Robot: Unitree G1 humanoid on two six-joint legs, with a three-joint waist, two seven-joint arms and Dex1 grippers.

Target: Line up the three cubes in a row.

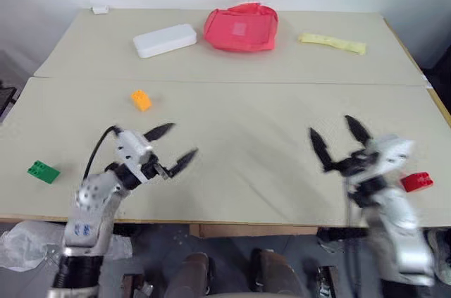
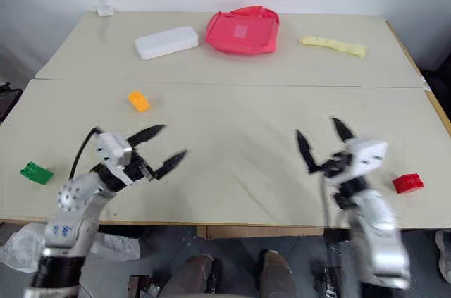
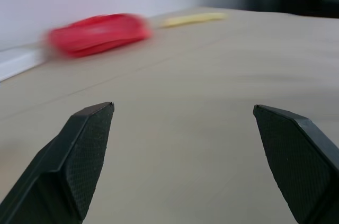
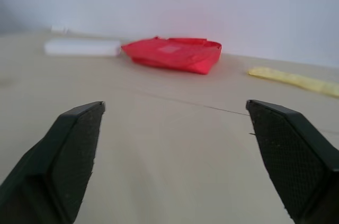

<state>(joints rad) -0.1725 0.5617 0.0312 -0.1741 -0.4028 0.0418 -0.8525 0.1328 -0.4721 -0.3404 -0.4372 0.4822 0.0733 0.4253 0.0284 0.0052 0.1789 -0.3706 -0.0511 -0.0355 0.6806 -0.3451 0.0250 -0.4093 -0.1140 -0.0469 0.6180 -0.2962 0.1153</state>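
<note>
Next, my right gripper moves next to the red cube near the table's front edge and grips the cube's opposite sides (image 1: 417,182), around its studded end.
Three small studded cubes lie far apart on the beige table (image 1: 246,122). The orange-yellow cube (image 1: 141,100) sits left of centre, the green cube (image 1: 44,171) near the front left edge, and the red cube (image 1: 416,182) near the front right edge. My left gripper (image 1: 174,146) hovers open over the front left of the table, right of the green cube and nearer me than the orange-yellow one, with nothing between its fingers. Over the front right my right gripper (image 1: 338,139) also stands open and empty, just left of the red cube.
At the back of the table lie a white rectangular box (image 1: 165,39), a red fabric pouch (image 1: 241,27), a yellow strip (image 1: 332,43) and a small white object (image 1: 100,9). A seam (image 1: 282,82) crosses the table between front and back halves.
</note>
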